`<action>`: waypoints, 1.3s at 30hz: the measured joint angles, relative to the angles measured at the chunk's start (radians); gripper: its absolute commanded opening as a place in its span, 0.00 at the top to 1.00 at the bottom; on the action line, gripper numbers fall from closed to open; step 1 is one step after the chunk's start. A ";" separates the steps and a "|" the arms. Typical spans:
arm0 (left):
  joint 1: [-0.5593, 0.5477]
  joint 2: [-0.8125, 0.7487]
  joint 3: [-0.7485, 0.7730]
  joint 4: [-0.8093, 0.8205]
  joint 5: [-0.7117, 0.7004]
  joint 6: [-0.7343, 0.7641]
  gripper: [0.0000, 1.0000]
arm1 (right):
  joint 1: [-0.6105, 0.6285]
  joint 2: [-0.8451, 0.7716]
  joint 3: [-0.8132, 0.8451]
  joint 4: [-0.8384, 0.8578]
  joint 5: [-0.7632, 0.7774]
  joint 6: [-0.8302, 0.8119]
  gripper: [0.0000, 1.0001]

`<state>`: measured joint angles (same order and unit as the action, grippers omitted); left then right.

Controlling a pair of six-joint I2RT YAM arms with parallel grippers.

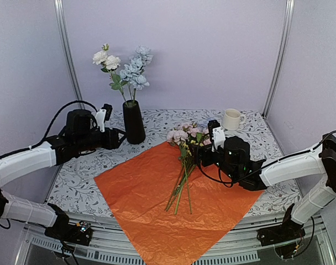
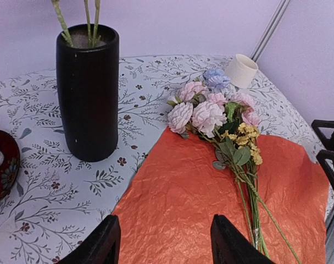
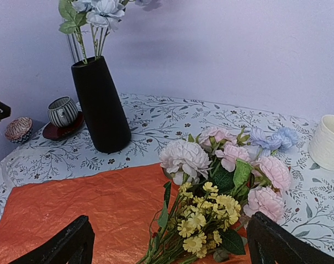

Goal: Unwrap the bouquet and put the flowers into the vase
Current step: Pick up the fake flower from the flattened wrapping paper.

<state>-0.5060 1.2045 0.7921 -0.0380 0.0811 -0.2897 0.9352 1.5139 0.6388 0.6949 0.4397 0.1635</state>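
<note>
The robot's right gripper should next close on the bare green stem (image 1: pixel 187 180) of the large pale pink flower, well below the flower's head, over the orange sheet.
The bouquet lies opened out: its orange sheet (image 1: pixel 140 193) is spread flat on the table. On the sheet lies a bunch of pink, pale blue and yellow flowers (image 1: pixel 182 165), heads toward the back. The black vase (image 1: pixel 134 122) stands upright at the back left and holds white and blue flowers (image 1: pixel 126 69). My left gripper (image 1: pixel 122 137) hovers open just left of the vase, with nothing between its fingers (image 2: pixel 104 245). My right gripper (image 1: pixel 197 156) is open beside the lying flowers (image 3: pixel 222 181). Their yellow cluster lies beyond its fingers (image 3: pixel 68 245), untouched.
A white mug (image 1: pixel 232 118) stands at the back right. A striped cup on a red saucer (image 3: pixel 62 111) and a small patterned bowl (image 3: pixel 18 129) sit left of the vase (image 3: pixel 101 107). The orange sheet (image 2: pixel 183 203) overhangs the table's near edge.
</note>
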 measured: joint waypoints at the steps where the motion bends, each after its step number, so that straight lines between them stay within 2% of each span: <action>1: 0.000 -0.034 -0.023 0.004 0.005 -0.005 0.41 | 0.000 0.001 0.015 -0.023 0.007 0.009 0.02; 4: 0.000 -0.116 -0.079 0.033 0.016 -0.018 0.41 | 0.000 0.006 0.041 -0.102 0.018 0.036 0.09; 16: -0.002 -0.252 -0.388 0.211 0.103 -0.055 0.39 | 0.000 0.046 0.166 -0.569 -0.100 0.360 0.14; 18: -0.002 -0.282 -0.418 0.245 0.115 -0.058 0.39 | 0.000 0.058 0.204 -0.632 -0.130 0.393 0.20; 19: -0.002 -0.297 -0.431 0.262 0.120 -0.059 0.39 | 0.000 0.066 0.224 -0.660 -0.145 0.404 0.27; 23: -0.002 -0.332 -0.460 0.303 0.132 -0.056 0.37 | 0.000 0.118 0.311 -0.769 -0.200 0.438 0.41; 27: -0.002 -0.362 -0.488 0.333 0.152 -0.051 0.36 | 0.000 0.180 0.389 -0.861 -0.248 0.456 0.43; 30: -0.003 -0.384 -0.502 0.341 0.158 -0.050 0.36 | 0.001 0.209 0.419 -0.900 -0.275 0.462 0.54; 34: -0.003 -0.407 -0.505 0.342 0.158 -0.044 0.35 | 0.006 0.241 0.449 -0.941 -0.298 0.477 0.60; 39: -0.003 -0.424 -0.506 0.343 0.158 -0.043 0.35 | 0.018 0.277 0.468 -0.975 -0.322 0.488 0.61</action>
<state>-0.5087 0.7803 0.2859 0.3046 0.2390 -0.3325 0.9531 1.7905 1.1069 -0.2802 0.1173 0.6518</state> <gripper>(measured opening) 0.649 0.390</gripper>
